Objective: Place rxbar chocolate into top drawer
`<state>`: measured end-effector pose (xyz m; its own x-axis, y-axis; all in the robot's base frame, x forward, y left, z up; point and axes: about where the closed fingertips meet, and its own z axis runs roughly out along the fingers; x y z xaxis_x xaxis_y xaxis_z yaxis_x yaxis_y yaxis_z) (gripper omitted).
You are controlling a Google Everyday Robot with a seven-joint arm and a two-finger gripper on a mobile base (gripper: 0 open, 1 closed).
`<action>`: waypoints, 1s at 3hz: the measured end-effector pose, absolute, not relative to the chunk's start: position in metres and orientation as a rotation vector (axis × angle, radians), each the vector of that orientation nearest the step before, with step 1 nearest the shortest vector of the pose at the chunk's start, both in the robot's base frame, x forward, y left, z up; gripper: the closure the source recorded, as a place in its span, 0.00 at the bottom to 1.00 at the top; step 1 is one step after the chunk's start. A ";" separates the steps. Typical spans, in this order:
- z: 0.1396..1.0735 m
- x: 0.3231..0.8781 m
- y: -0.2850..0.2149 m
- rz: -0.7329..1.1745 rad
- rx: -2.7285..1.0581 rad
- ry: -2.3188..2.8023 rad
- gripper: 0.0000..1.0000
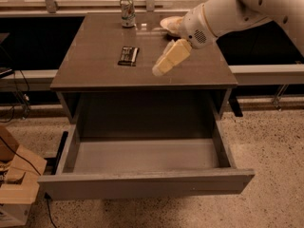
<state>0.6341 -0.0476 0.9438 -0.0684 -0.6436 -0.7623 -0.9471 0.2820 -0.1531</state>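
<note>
The rxbar chocolate (pixel 128 56) has to be lifted into the top drawer, so next I close my gripper on the middle of it.
The rxbar chocolate (pixel 128 56), a flat black bar with pale lettering, lies on the grey table top (pixel 95 70) left of centre. The top drawer (pixel 142 184) is pulled out wide below the table, its grey interior bare. My gripper (pixel 159 69), with cream-coloured fingers (pixel 171 57), hangs above the table top to the right of the bar, about a hand's width away, pointing down and left. It holds nothing that I can see.
A drink can (pixel 127 11) stands at the table's back edge. A pale bowl (pixel 171 23) sits at the back, partly behind my arm. Cardboard boxes (pixel 14 184) and cables lie on the floor at the left.
</note>
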 end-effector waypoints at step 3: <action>0.866 0.769 0.044 0.817 -1.381 1.644 0.00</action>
<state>0.7689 0.0436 0.8661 -0.0629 -0.4504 -0.8906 -0.9818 0.1881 -0.0258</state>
